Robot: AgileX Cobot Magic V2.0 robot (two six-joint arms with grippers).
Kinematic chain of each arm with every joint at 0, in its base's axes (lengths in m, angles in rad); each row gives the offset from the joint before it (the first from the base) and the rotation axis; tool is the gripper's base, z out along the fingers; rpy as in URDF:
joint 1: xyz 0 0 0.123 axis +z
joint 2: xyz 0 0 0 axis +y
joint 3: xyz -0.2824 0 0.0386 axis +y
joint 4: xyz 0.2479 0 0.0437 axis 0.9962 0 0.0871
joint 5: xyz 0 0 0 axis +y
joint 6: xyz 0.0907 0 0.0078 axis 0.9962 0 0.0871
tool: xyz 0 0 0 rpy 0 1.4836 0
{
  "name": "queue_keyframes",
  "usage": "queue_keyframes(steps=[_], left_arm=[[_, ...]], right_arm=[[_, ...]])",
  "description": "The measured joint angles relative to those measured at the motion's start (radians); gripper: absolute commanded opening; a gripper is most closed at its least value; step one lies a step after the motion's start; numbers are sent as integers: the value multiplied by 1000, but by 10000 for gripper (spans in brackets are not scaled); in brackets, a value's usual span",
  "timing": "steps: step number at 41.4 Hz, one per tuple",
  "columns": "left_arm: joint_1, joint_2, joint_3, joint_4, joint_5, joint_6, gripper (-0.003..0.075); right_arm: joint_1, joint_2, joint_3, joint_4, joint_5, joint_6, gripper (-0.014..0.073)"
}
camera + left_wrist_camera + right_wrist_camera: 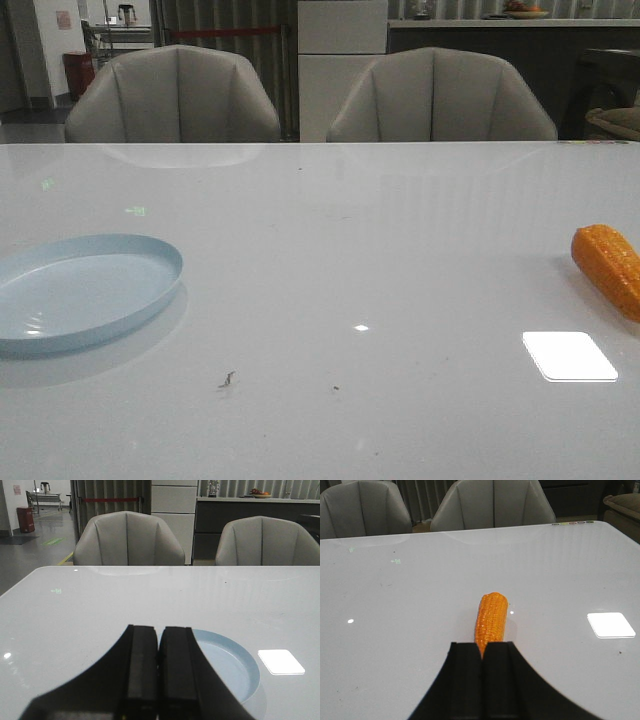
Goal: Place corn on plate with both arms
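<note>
The rim of the pale blue plate [4,261] will be gripped by my left gripper, which will close on it on the side farthest from the orange corn.
The orange corn [610,266] lies on the white table at the far right edge of the front view. In the right wrist view the corn [491,620] stretches away just beyond my right gripper [483,647], whose fingers are shut with nothing between them. The pale blue plate [100,250] sits empty at the front left of the table. My left gripper [159,631] is shut and empty, held above the table with the plate [245,660] partly hidden behind its fingers. Neither gripper shows in the front view.
Two grey chairs [175,95] [440,98] stand behind the table's far edge. Small dark specks [227,379] lie on the table near the front. A bright light reflection [568,356] shines on the table near the corn.
</note>
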Motion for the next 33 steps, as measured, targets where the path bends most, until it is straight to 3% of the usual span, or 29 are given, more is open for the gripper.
queue_keyframes(steps=[23,33], left_arm=[[0,0,0,0,-6,0,94],[0,0,0,0,-91,0,94]], right_arm=[[0,0,0,0,0,0,50],[0,0,0,0,0,0,50]])
